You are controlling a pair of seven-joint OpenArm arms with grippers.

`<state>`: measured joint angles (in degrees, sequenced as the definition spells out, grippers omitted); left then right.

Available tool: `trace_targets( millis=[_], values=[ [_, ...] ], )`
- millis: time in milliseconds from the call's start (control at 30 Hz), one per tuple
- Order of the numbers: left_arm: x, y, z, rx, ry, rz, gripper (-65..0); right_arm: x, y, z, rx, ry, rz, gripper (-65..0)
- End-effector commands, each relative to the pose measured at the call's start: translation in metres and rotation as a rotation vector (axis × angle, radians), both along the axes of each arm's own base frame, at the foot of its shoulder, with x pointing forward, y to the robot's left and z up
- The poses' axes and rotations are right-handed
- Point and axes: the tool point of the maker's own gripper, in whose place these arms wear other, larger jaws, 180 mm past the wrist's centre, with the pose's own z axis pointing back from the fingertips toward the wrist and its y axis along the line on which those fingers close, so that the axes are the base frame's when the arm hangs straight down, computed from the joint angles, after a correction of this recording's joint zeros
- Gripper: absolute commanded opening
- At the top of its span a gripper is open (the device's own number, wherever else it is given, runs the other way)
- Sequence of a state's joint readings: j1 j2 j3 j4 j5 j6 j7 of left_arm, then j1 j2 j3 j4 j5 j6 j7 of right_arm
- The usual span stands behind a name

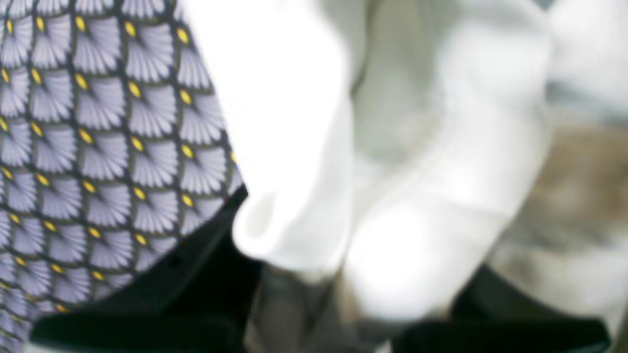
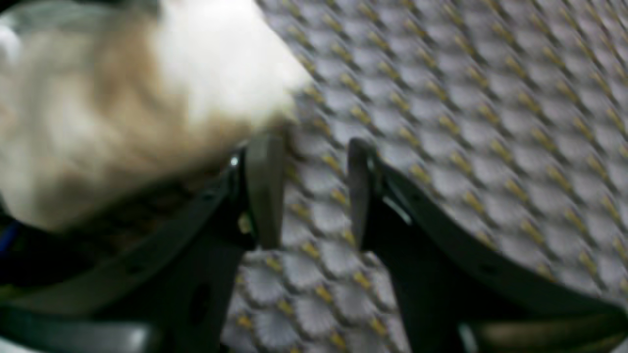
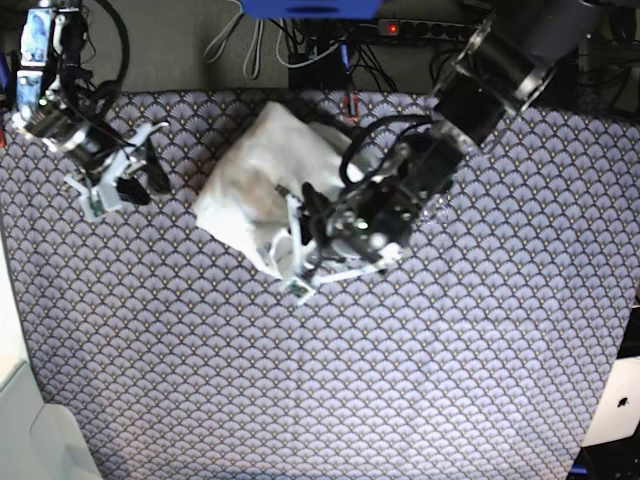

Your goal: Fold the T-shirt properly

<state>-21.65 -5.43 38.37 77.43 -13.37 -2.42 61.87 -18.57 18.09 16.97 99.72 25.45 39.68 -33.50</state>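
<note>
My left gripper will let go of the white T-shirt's fold on the patterned cover [image 3: 243, 274] along the edge of the heap farthest from my base.
The white T-shirt [image 3: 255, 165] lies crumpled in a heap at the back middle of the patterned table cover [image 3: 330, 380]. My left gripper [image 3: 300, 238] is at the heap's near right edge, and a fold of the cloth rises into it. In the left wrist view the T-shirt [image 1: 412, 162] fills the space between the black fingers [image 1: 162, 289], with my left gripper [image 1: 343, 274] shut on it. My right gripper [image 3: 148, 180] hovers off to the left, apart from the shirt. Its jaws [image 2: 313, 191] stand open over bare cover, with the T-shirt [image 2: 221, 59] blurred to one side.
The cover [image 2: 466, 122] has a grey-violet fan pattern with yellow dots. A power strip with cables [image 3: 420, 27] and a blue object [image 3: 310, 7] sit beyond the back edge. White surfaces border the table at the bottom left [image 3: 30, 430] and the lower right [image 3: 615, 405].
</note>
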Motion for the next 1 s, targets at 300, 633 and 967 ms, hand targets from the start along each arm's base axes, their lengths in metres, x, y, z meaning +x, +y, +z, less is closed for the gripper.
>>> trace_targets(
  millis=[300,633,967],
  values=[
    [0.034,-0.075,0.029,0.116,-0.284,-0.224,-64.8,-0.010,-0.089,0.032,-0.072,-0.091,-0.243,-45.2],
    [0.009,-0.120,0.005,0.290,-0.461,-0.487,-64.8,-0.026,-0.112,0.033,-0.098,-0.079,-0.308,-45.0],
    [-0.006,-0.124,-0.004,0.443,-0.598,-0.623,-64.6,-0.028,-0.109,0.030,-0.086,-0.075,-0.314,-45.0]
  ],
)
